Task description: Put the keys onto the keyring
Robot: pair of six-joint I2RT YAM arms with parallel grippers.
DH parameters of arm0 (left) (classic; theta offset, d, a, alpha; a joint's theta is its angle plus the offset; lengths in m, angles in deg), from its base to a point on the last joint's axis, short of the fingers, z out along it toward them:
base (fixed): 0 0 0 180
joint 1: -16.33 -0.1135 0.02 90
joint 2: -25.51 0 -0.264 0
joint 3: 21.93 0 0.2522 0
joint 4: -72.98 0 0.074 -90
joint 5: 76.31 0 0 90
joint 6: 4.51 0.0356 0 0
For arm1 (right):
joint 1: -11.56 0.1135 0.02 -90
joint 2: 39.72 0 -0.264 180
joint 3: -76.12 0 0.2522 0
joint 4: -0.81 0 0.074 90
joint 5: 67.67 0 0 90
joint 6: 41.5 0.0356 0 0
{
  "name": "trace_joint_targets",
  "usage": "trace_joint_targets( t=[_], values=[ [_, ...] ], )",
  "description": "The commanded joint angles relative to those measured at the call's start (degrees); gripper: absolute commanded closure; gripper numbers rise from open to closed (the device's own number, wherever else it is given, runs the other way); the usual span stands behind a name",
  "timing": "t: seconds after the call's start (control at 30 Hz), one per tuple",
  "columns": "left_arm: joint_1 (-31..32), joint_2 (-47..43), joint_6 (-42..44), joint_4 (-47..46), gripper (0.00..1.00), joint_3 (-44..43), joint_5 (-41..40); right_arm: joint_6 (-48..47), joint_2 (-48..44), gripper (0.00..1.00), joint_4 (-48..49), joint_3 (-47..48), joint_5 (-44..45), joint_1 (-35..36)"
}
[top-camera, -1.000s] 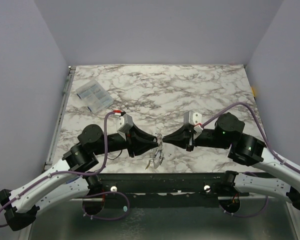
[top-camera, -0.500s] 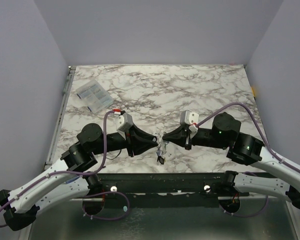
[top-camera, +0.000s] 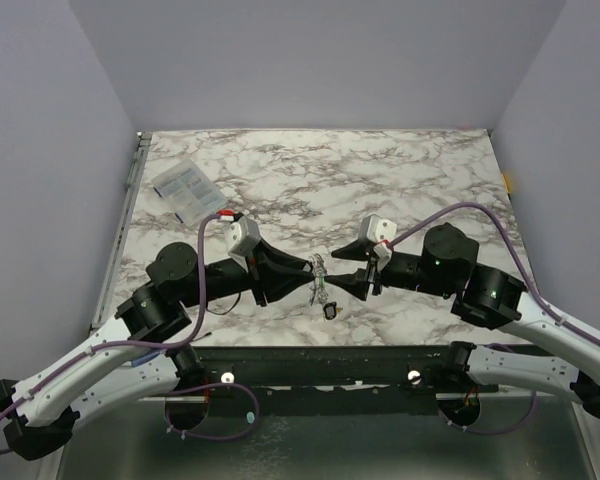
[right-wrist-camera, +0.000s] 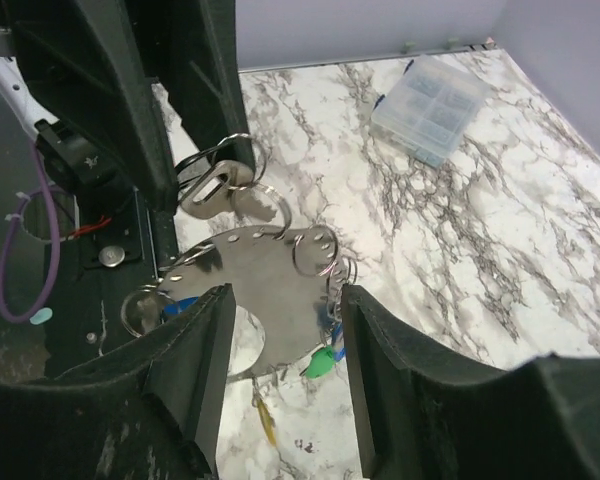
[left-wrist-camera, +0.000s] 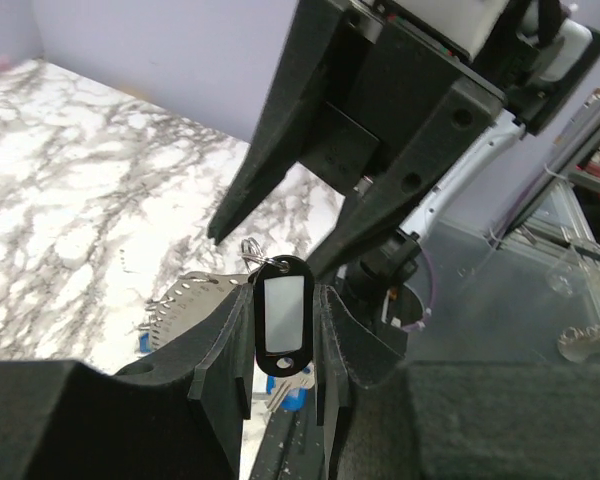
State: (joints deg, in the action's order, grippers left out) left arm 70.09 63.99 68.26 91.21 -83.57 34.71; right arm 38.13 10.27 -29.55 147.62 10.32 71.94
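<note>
My left gripper has the black key tag. It will let go of it on the marble (top-camera: 307, 283) just behind the middle of the black base rail.
The keyring is a silver disc (right-wrist-camera: 270, 285) with holes round its rim, carrying several split rings; in the top view it (top-camera: 320, 285) hangs between the two grippers. From it dangle the keys: a green head (right-wrist-camera: 320, 365), a yellowish one (right-wrist-camera: 265, 420) and a blue one (left-wrist-camera: 298, 395). My left gripper (left-wrist-camera: 280, 330) is shut on a black key tag (left-wrist-camera: 283, 310) with a white label that is linked to the bunch. My right gripper (right-wrist-camera: 285, 310) stands open beside the top of the hanging bunch, its pads clear of the metal. Seen from above, the left gripper (top-camera: 308, 272) faces the right gripper (top-camera: 342, 272).
A clear plastic compartment box (top-camera: 188, 190) lies at the back left of the marble table (top-camera: 380, 180). The table's near edge and the black base rail (top-camera: 310, 365) lie just below the bunch. Walls close in both sides.
My right gripper has opened and let go of the keyring. Both grippers and the bunch have shifted a little away from the table's near edge.
</note>
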Motion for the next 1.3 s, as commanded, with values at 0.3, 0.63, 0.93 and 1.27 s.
trace_joint_targets(
  t=[0.3, 0.63, 0.93, 1.27],
  values=[
    [0.04, 5.85, 0.41, 0.11, 1.00, -4.68, -24.98, 7.27, -9.14, 0.34, 1.16, -6.11, 15.48, -0.04],
    [0.01, 14.45, 2.32, 2.23, 1.00, -9.15, -40.82, 14.06, -16.78, 0.22, 1.29, -9.67, 23.01, -0.01],
    [-0.66, 20.41, -0.43, 7.43, 1.00, -13.64, -41.92, 17.36, -19.50, 0.20, 3.94, -11.97, 24.57, -0.06],
    [-1.17, 18.18, 1.56, 10.38, 1.00, -12.78, -40.43, 18.25, -19.31, 0.20, 2.80, -12.07, 25.55, -0.02]
  ],
)
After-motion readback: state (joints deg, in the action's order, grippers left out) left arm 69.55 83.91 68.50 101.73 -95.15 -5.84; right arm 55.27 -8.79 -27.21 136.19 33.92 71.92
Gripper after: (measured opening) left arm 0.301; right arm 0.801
